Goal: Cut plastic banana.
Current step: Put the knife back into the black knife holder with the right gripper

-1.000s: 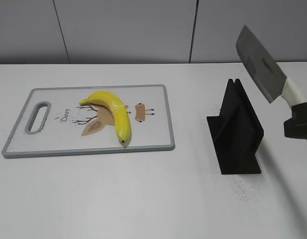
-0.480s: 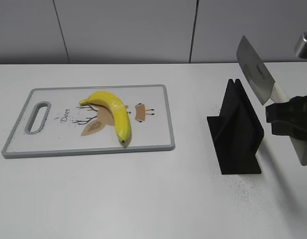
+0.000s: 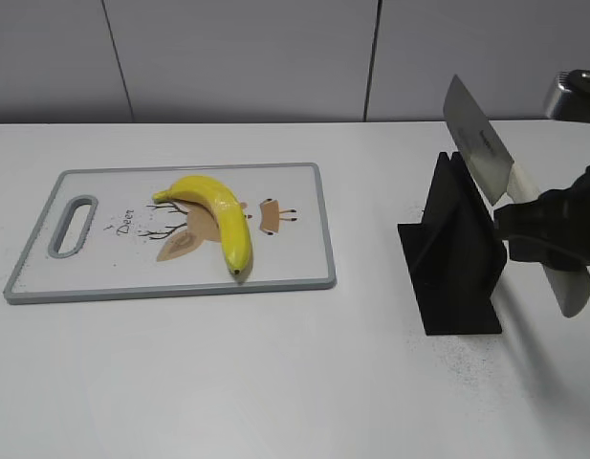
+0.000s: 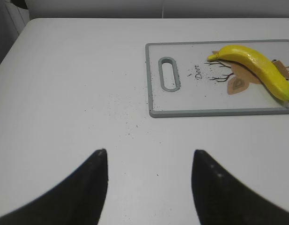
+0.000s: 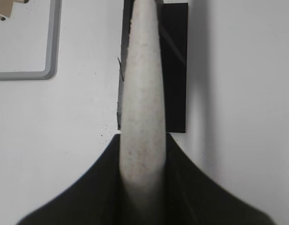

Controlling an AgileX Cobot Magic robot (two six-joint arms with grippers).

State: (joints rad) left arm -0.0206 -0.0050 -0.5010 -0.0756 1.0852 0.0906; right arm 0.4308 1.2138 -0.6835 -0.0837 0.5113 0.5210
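Note:
The robot's right gripper will release the cleaver, now just above the black knife stand, between the upright sides of the black knife stand (image 3: 486, 225) (image 5: 145, 51), with the cleaver's white handle sticking out.
The yellow plastic banana (image 3: 216, 215) lies on the white cutting board (image 3: 295, 268), over a tan deer drawing; it also shows in the left wrist view (image 4: 256, 70). My right gripper (image 3: 543, 234) is shut on the white handle (image 5: 143, 117) of a cleaver whose grey blade (image 3: 476, 143) points up and left, just above the black knife stand (image 3: 454, 253). My left gripper (image 4: 149, 157) is open and empty over bare table, to the left of the board's handle slot (image 4: 168, 79). The left gripper is out of the exterior view.
The black knife stand stands right of the board, under the cleaver; it also shows in the right wrist view (image 5: 177, 70). A grey wall runs behind the white table. Dark specks dot the table near the stand and left of the board.
My right gripper and the cleaver have moved left and down, from the right edge toward the knife stand. The banana and the board have not moved.

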